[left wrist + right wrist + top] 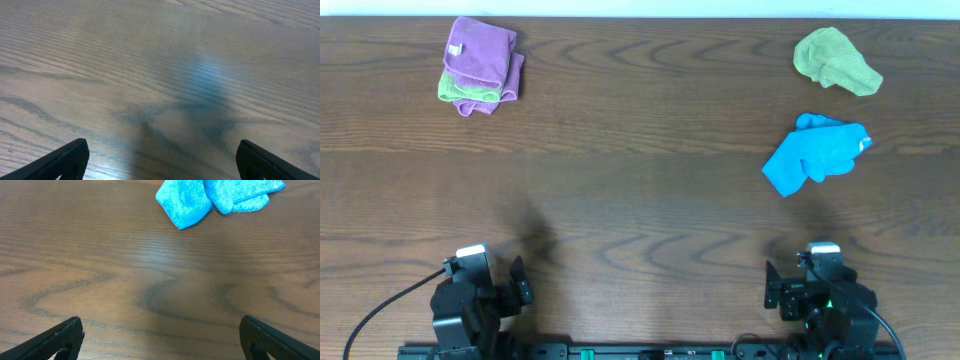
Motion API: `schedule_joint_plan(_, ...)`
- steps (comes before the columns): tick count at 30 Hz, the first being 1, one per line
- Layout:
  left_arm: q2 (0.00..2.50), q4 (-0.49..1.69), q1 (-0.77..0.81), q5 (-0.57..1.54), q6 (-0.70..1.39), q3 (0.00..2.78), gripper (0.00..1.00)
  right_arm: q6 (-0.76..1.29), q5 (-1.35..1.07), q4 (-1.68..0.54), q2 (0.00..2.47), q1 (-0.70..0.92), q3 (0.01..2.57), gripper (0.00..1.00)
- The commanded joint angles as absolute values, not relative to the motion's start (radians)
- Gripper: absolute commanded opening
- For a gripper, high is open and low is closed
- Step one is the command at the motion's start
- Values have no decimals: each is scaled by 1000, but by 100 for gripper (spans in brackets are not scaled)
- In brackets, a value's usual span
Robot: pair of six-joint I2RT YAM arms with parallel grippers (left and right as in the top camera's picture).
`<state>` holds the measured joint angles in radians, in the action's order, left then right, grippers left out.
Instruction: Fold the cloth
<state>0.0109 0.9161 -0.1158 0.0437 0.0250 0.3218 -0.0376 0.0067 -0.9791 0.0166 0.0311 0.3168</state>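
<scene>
The robot's right gripper will next move to the middle [828, 150] [231, 189] of the crumpled blue cloth and close there.
A crumpled blue cloth [815, 152] lies on the right side of the table and shows at the top of the right wrist view [215, 197]. A crumpled green cloth [834, 60] lies behind it at the far right. A folded stack of purple and green cloths [480, 65] sits at the far left. My left gripper [480, 290] rests near the front edge on the left, open and empty [160, 160]. My right gripper [815, 290] rests near the front edge on the right, open and empty [162, 337], with the blue cloth well ahead of it.
The wooden table [640, 200] runs wall to wall. A black rail [640, 352] holds both arm bases along the front edge. A black cable [380, 310] trails from the left arm.
</scene>
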Motion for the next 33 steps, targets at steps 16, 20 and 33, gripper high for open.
schedule_joint_plan(16,4,919,-111,22,14,321,95,-50,-5,-982,6,27,307,99)
schedule_joint_plan(20,4,919,-111,22,14,321,95,-50,-4,-982,6,27,307,99)
schedule_joint_plan(33,4,919,-111,22,14,321,95,35,4,-971,41,25,341,99)
